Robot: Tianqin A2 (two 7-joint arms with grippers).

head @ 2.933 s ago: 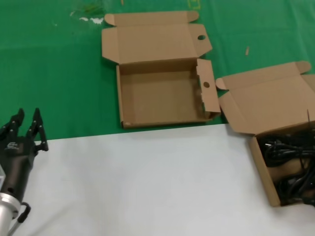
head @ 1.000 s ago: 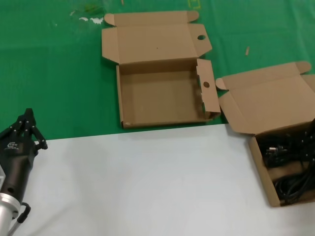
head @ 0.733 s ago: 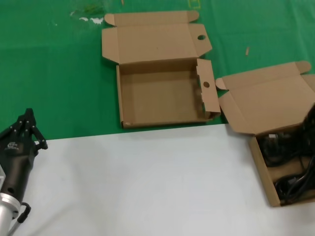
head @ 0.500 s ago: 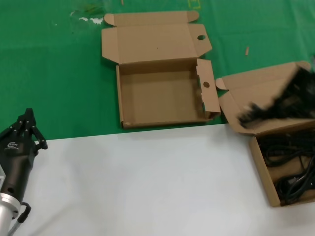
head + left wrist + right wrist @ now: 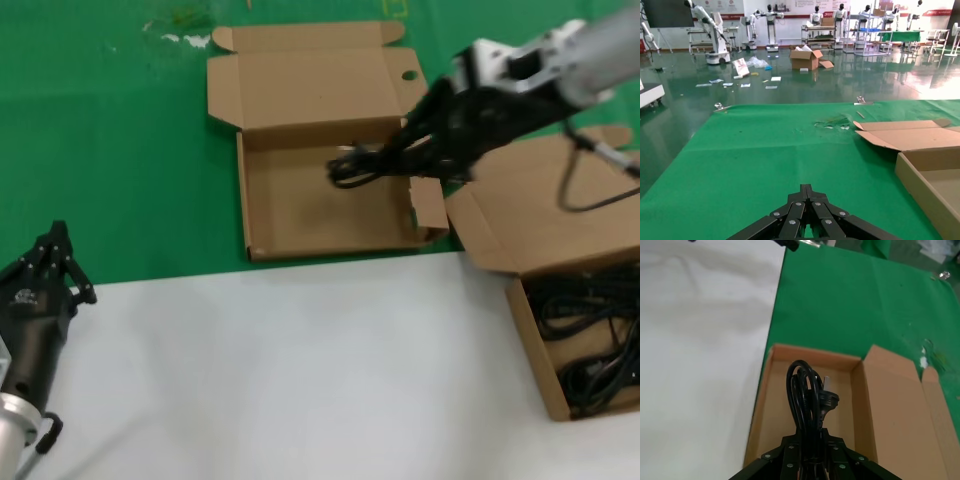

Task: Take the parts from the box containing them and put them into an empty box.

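My right gripper needs to put the black bundled cable down on the middle of the empty box's bare bottom [image 5: 331, 182] [image 5: 812, 430].
My right gripper [image 5: 412, 143] is shut on a black bundled cable with a plug [image 5: 352, 166] and holds it in the air over the empty box [image 5: 300, 225], the one with round holes in its lid and side flap. The right wrist view shows the cable [image 5: 805, 395] sticking out of the gripper [image 5: 810, 432] above that box's bare floor [image 5: 777, 405]. The box containing the parts [image 5: 525, 325] stands at the right edge with more black cables [image 5: 590, 340] in it. My left gripper [image 5: 55, 245] is shut and parked at the left; it also shows in the left wrist view [image 5: 806, 188].
The empty box stands on a green mat [image 5: 110, 150]; a white sheet [image 5: 280, 370] covers the near part of the table. The empty box's open lid [image 5: 310, 80] lies flat behind it. The parts box's lid [image 5: 560, 200] leans back beside the empty box's holed flap.
My right arm has lifted a cable bundle out of the parts box and carried it left, over the empty box. The left gripper closed earlier and has stayed still since.
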